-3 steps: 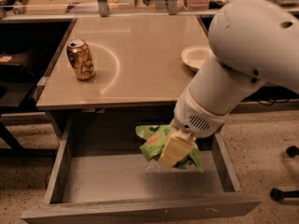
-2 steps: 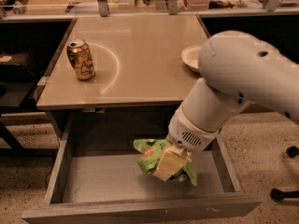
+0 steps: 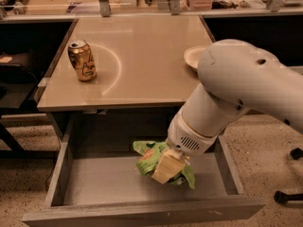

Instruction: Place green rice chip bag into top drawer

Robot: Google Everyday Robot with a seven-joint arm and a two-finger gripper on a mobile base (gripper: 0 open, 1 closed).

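Observation:
My gripper needs to let go of the green rice chip bag near the middle of the open top drawer's grey bottom [image 3: 135, 161].
The green rice chip bag [image 3: 150, 160] is held crumpled inside the open top drawer [image 3: 109, 186], low over its grey floor, right of the middle. My gripper [image 3: 165, 168] reaches down into the drawer from the right on the white arm and is shut on the bag. Its tan fingers [image 3: 163, 167] cover the bag's middle. Whether the bag touches the floor I cannot tell.
A gold drink can [image 3: 82, 60] stands on the tan table [image 3: 142, 60] at the left. A white plate [image 3: 196, 56] sits at the table's right edge, partly behind my arm. Dark chair frames stand at the left. A wheeled base shows at the far right.
My arm has moved down and to the left, carrying the bag lower into the drawer. The can and plate have not moved.

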